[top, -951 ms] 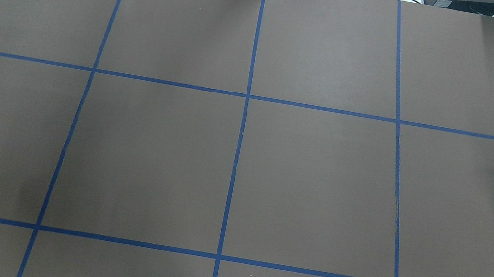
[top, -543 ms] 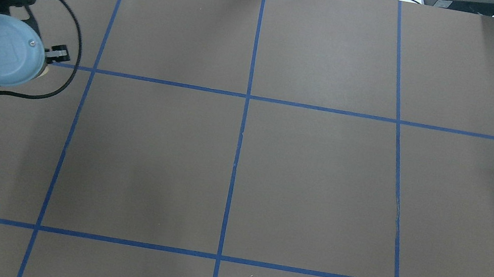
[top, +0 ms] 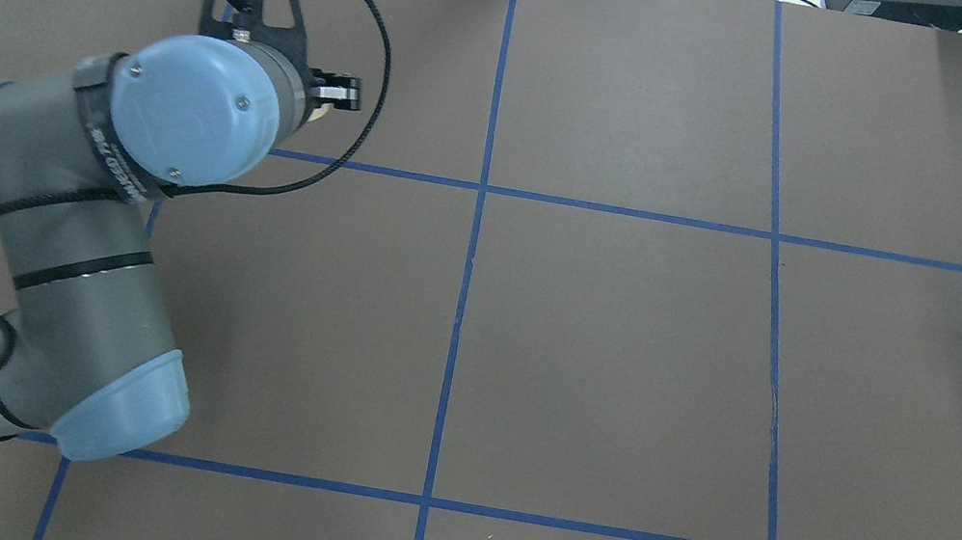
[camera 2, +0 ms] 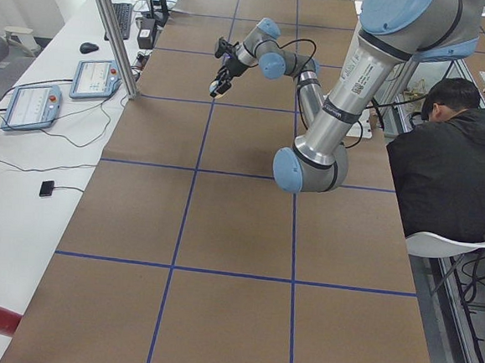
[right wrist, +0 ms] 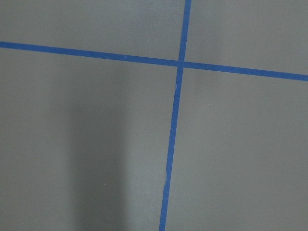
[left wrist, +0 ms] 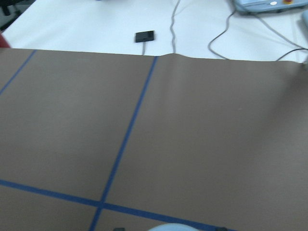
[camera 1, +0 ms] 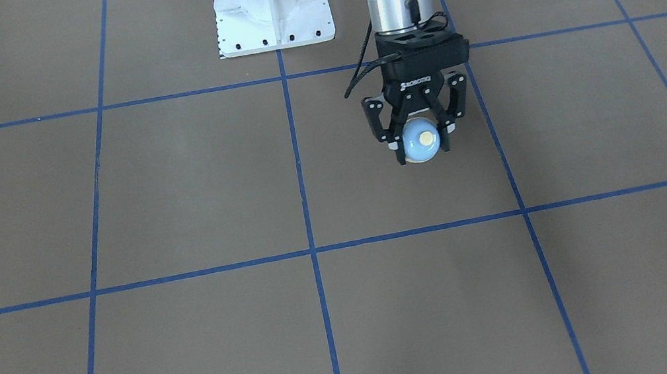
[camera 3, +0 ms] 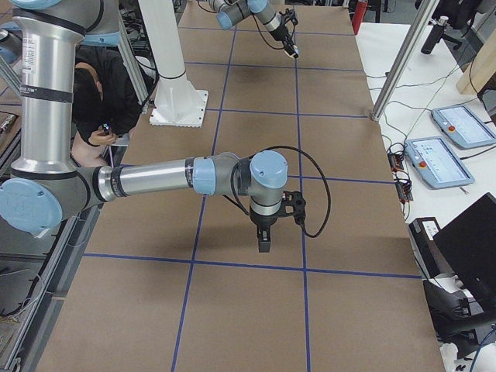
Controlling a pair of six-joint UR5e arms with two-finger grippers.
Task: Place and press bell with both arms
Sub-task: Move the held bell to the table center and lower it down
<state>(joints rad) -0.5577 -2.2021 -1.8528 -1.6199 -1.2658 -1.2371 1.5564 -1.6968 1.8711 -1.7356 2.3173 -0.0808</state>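
My left gripper is to let go of the light-blue bell on the blue tape crossing straight out from the white pedestal (camera 1: 307,240).
My left gripper (camera 1: 422,151) is shut on the light-blue bell (camera 1: 420,141), with a finger on each side of the dome and the cream button facing up. It holds the bell well above the brown table. In the overhead view the left gripper (top: 326,99) is mostly hidden under the wrist, over the far left-middle cell. It also shows in the exterior left view (camera 2: 219,85). The bell's top edge shows at the bottom of the left wrist view (left wrist: 168,227). My right gripper (camera 3: 263,245) points down over the table's right end; I cannot tell whether it is open or shut.
The brown table (top: 623,353) carries a grid of blue tape lines. The white pedestal (camera 1: 271,6) stands at the robot's edge. A person (camera 2: 450,164) sits beside it. A metal post (camera 2: 112,28) and teach pendants (camera 2: 99,78) stand along the far side.
My left arm has swung in from the overhead view's left edge, rightward and toward the far side, carrying the gripper to the far left-middle cell.
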